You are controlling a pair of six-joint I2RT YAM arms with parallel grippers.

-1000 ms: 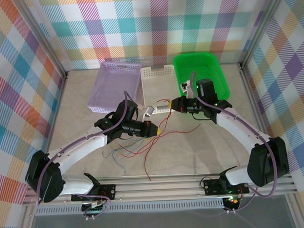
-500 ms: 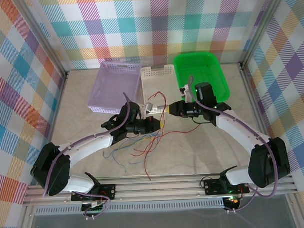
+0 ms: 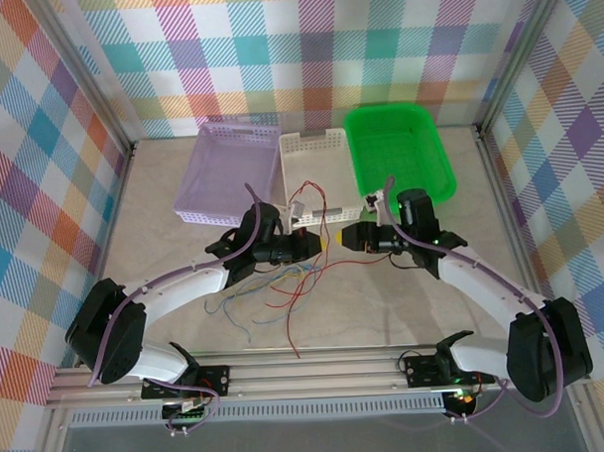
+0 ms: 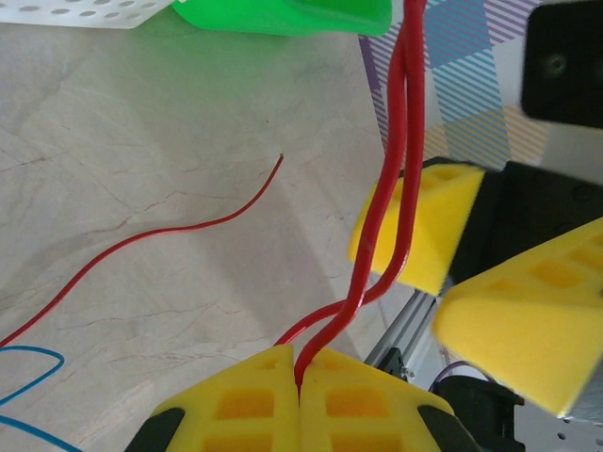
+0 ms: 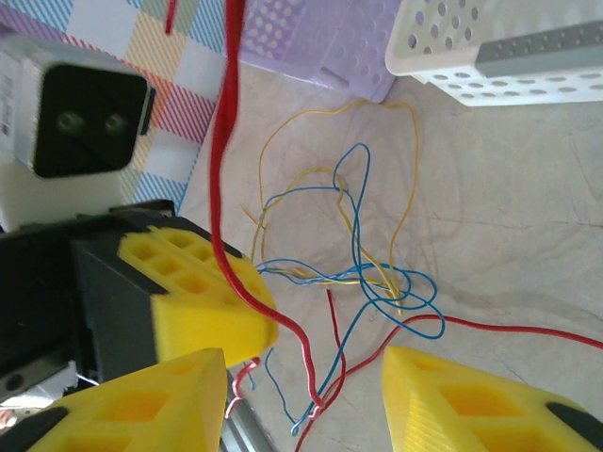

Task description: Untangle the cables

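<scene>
The red cables are crossed and only one is pinched in my left gripper, so next my right gripper closes on the other cable (image 5: 303, 347) and pulls it apart toward the green basket.
The cables (image 3: 274, 284) lie in a loose tangle of red, blue and yellowish wires on the table's middle. My left gripper (image 3: 318, 245) is shut on a red cable (image 4: 400, 141), pinched between its yellow fingertips (image 4: 301, 377); the cable runs up in a double strand. My right gripper (image 3: 335, 239) faces it, tip to tip, and stands open (image 5: 306, 405). The red cable (image 5: 226, 141) hangs between its fingers, free of both pads. Blue and yellow cables (image 5: 377, 273) cross in a knot on the table behind. Another red cable (image 4: 170, 235) lies flat on the table.
Three baskets stand at the back: a purple one (image 3: 229, 169), a white perforated one (image 3: 315, 161) and a green one (image 3: 399, 148). Aluminium frame rails (image 3: 317, 369) run along the near edge, and the plaid walls close in both sides.
My right gripper has opened and let go of the red cable, and has moved toward the near edge. The left gripper has shifted right, still shut on the red cable.
</scene>
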